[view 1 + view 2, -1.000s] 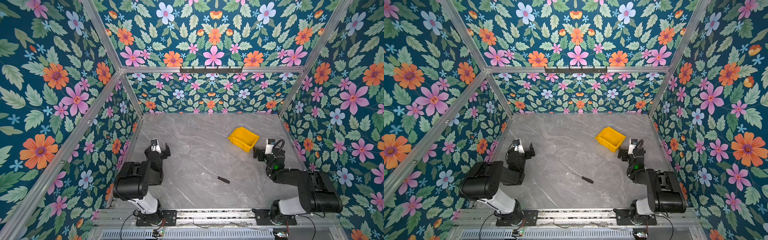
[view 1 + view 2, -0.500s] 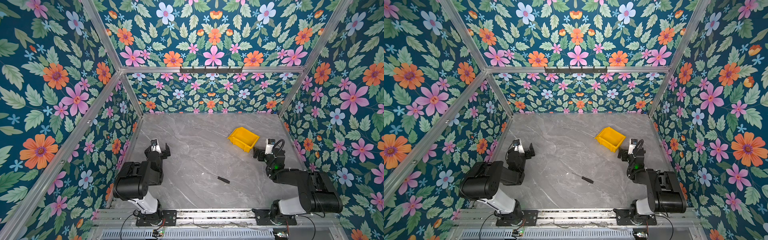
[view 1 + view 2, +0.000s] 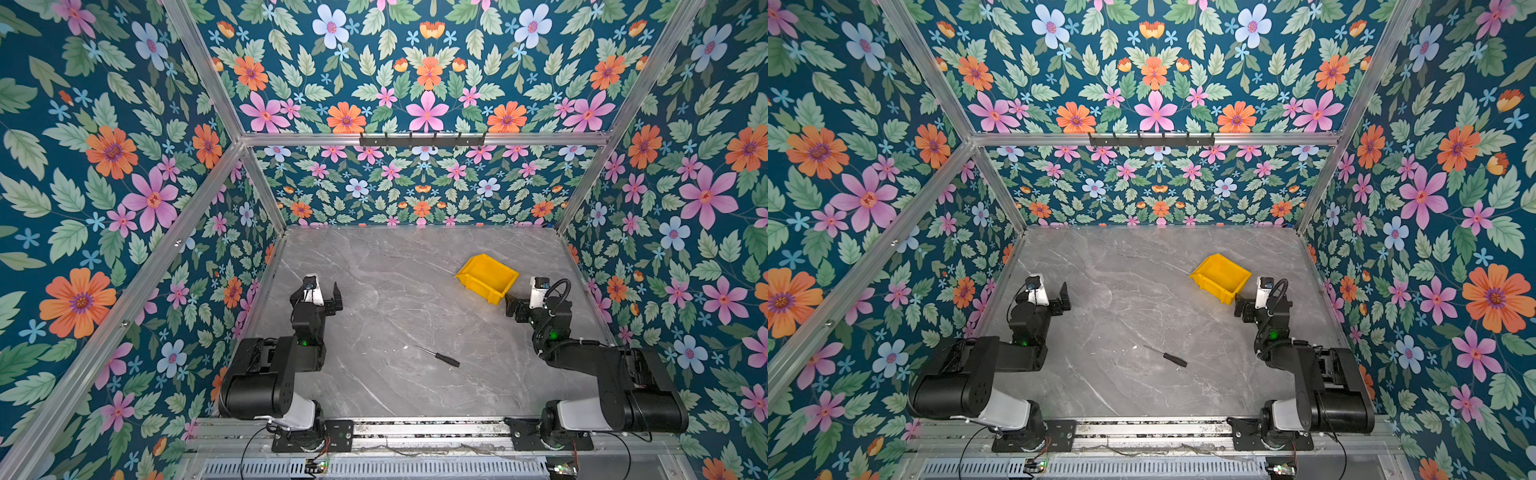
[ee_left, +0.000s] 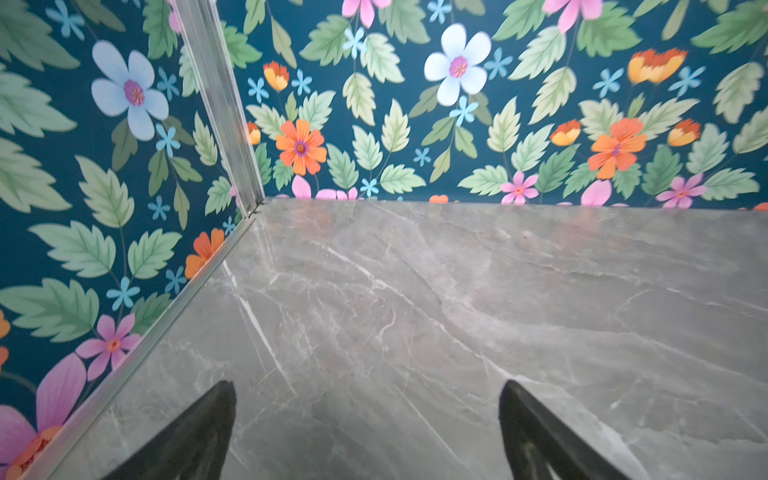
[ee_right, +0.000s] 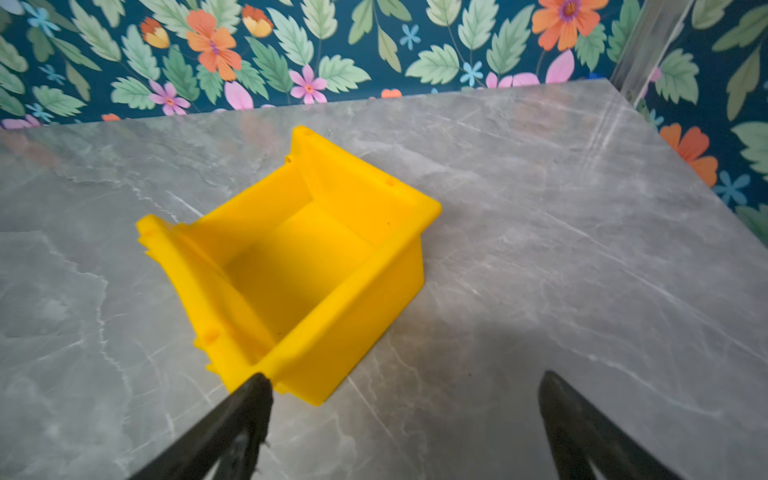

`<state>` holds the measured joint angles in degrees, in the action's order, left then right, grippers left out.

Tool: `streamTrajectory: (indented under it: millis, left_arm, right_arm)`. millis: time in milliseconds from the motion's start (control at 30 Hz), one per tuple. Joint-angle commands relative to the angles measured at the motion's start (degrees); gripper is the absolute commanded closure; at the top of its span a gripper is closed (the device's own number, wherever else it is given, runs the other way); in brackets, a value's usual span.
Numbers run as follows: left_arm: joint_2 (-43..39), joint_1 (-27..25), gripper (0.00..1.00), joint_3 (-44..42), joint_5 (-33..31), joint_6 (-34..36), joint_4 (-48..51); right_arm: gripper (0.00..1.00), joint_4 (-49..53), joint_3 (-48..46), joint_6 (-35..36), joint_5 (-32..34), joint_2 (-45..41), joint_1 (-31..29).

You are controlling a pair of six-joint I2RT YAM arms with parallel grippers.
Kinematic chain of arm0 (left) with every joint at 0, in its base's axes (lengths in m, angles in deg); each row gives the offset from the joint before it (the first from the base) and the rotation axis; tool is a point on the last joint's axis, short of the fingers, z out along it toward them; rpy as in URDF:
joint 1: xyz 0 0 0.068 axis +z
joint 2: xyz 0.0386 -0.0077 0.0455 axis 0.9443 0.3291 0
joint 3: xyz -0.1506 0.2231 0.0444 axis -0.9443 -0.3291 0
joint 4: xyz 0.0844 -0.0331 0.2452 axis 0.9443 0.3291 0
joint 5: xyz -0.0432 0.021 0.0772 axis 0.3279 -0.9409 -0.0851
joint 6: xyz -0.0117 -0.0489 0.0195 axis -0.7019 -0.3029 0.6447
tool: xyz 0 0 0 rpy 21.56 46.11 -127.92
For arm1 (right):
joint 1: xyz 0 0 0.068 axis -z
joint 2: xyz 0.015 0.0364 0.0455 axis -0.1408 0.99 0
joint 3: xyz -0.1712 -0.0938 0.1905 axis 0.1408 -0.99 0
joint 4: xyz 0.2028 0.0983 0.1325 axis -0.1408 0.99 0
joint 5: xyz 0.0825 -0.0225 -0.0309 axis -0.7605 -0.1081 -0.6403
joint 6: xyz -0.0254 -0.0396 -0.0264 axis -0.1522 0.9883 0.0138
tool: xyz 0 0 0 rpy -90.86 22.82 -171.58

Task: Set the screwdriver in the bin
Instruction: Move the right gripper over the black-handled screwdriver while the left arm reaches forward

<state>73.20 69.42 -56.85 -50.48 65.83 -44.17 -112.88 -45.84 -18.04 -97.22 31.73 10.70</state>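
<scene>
The robot's right gripper will next move to the middle of the black handle point(image 3: 449, 360) and close there, to pick up the screwdriver for the yellow bin.
The screwdriver point(image 3: 440, 357) point(image 3: 1167, 356), black-handled with a thin shaft, lies flat on the grey marble table near the front middle, between the two arms and touched by neither. The yellow bin point(image 3: 478, 286) point(image 3: 1214, 286) point(image 5: 353, 316) sits at the right, farther back, and is empty inside. My right gripper point(image 3: 523, 305) point(image 3: 1252, 305) point(image 5: 404, 377) hovers open just in front of the bin's near corner with nothing between its fingers. Over bare table at the left, my left gripper point(image 3: 318, 297) point(image 3: 1048, 297) point(image 4: 368, 386) is open and empty.
Floral walls with aluminium posts close in the table point(image 3: 395, 291) on the left, back and right. A black hook rail point(image 3: 422, 139) hangs high on the back wall. Both arm bases stand on a rail along the front edge.
</scene>
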Motion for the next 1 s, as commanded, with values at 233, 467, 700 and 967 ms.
streamTrajectory:
  millis: [233,467,700,967]
  left_arm:
    - [-13.4,-2.4,0.0,2.3,16.8,6.5,14.6]
    - [-19.4,-2.8,0.0,1.0,36.9,17.3,18.7]
    - [-25.2,-3.0,0.0,3.6,47.9,25.8,38.4]
    - [-28.3,-3.0,0.0,0.4,49.1,26.4,42.0]
  right_arm:
    - [0.01,24.9,7.6,15.8,-4.1,-13.1,-8.2]
    - [0.01,42.1,14.0,19.8,-9.1,-18.9,-15.2]
    - [0.01,53.3,18.0,22.3,-4.7,-18.0,-30.5]
    - [0.01,58.2,19.7,20.7,1.5,-10.9,-47.9]
